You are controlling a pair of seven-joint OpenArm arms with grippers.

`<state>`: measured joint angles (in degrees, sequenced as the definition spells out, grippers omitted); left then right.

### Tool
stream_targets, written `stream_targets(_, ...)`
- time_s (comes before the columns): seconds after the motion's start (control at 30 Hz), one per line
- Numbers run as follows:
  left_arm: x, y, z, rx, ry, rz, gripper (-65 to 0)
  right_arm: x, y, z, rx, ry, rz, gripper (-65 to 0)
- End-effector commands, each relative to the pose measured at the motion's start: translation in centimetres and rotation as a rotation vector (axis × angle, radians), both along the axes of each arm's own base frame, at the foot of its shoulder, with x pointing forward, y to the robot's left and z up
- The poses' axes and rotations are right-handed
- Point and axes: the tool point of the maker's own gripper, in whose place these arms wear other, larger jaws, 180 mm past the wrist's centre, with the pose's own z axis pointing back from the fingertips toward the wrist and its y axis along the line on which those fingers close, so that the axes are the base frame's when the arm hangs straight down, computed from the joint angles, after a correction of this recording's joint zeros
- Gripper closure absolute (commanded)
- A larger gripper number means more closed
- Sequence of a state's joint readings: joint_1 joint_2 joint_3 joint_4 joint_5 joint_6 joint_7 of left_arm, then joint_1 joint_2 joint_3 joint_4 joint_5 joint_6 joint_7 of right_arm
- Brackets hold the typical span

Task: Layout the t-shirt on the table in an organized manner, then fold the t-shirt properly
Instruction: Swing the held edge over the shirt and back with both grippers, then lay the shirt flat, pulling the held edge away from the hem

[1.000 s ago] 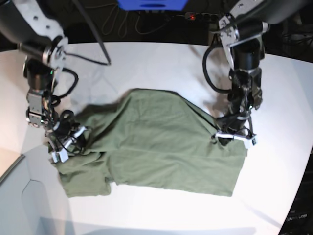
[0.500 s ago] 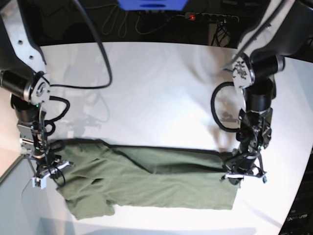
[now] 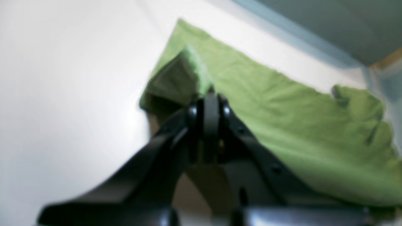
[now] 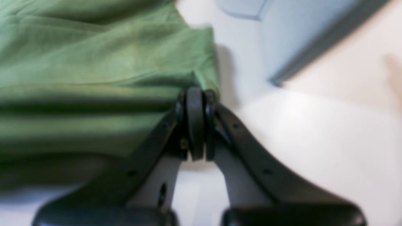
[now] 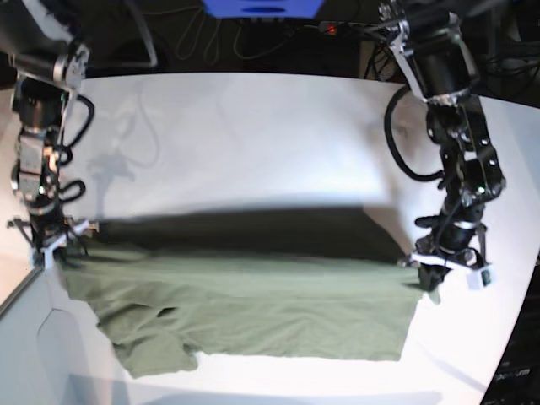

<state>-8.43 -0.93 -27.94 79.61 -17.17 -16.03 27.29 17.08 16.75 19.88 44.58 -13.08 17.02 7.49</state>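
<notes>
Next, I release the t-shirt end from my right gripper on the bare white table point(image 5: 110, 150) behind its dark shadow.
The olive-green t-shirt point(image 5: 253, 308) is stretched sideways between my two grippers near the front of the white table point(image 5: 253, 143). Its upper edge is taut and raised, with a darker flap of the shirt hanging behind it. The lower part and one sleeve lie on the table. At the base view's right, my left gripper point(image 5: 443, 266) is shut on a corner of the shirt; the left wrist view shows my left gripper point(image 3: 210, 94) pinching a fold of the t-shirt point(image 3: 282, 119). At the left, my right gripper point(image 5: 51, 249) is shut on the other end. In the right wrist view my right gripper point(image 4: 196, 94) bites the t-shirt point(image 4: 94, 62) hem.
The table's curved edge runs close to the right gripper at the lower left, with grey floor point(image 5: 34, 354) beyond it. A blue object point(image 5: 261, 7), a power strip point(image 5: 354, 29) and cables lie behind the table's far edge.
Both grippers have drawn the held edge of the shirt toward the front, then lifted and spread it. The shirt has gone from a loose spread to a taut band.
</notes>
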Motion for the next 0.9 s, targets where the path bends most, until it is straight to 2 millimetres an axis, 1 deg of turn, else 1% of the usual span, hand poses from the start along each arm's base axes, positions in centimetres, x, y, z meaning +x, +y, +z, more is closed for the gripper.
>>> stream_targets(0.0,0.2,0.1,2.5,0.018,-0.078,-0.003,-1.2,0.6,0.0,2.9,-0.033,-0.092,0.011,0.0)
stream_targets(0.07,-1.1,0.2,2.6,0.037,-0.08,-0.001,-1.2,-1.0,1.3,4.2,-0.048,-0.125,0.047,0.0)
stream_targets(0.1,-1.7,0.2,2.5,0.045,-0.077,-0.001,-1.2,-1.9,2.3,4.8,-0.041,-0.138,0.075,0.0)
stream_targets(0.17,-2.7,0.3,2.3,0.058,-0.069,-0.002,-1.2,-3.1,4.7,5.9,-0.025,-0.149,0.14,0.0)
stream_targets(0.23,-3.9,0.4,1.8,0.074,-0.053,-0.004,-1.2,-4.5,7.0,6.9,-0.029,-0.124,0.201,0.0)
stream_targets(0.33,-5.3,0.7,1.4,0.092,-0.036,-0.004,-1.2,-6.1,8.9,8.5,-0.07,-0.073,0.251,0.0)
stream_targets(0.43,-7.3,2.3,2.2,0.119,-0.043,0.044,-1.2,-7.6,10.4,9.9,-0.135,-0.002,0.329,0.0)
stream_targets(0.5,-8.8,3.6,2.5,0.143,-0.039,0.076,-1.2,-9.0,10.5,10.5,-0.185,0.056,0.354,0.0)
stream_targets(0.57,-9.7,4.1,2.6,0.16,-0.034,0.084,-1.2,-9.9,10.4,10.4,-0.216,0.112,0.373,0.0)
stream_targets(0.63,-11.0,4.4,2.0,0.17,-0.007,0.09,-1.2,-10.5,9.6,10.4,-0.232,0.136,0.346,0.0)
stream_targets(0.7,-12.1,4.5,1.0,0.174,0.028,0.086,-1.2,-11.4,8.6,10.1,-0.24,0.166,0.318,0.0)
stream_targets(0.77,-13.1,4.6,0.2,0.18,0.058,0.082,-1.2,-12.0,8.0,9.7,-0.244,0.188,0.305,0.0)
stream_targets(0.87,-14.6,4.6,-1.0,0.18,0.103,0.078,-1.2,-13.4,7.1,8.9,-0.246,0.226,0.286,0.0)
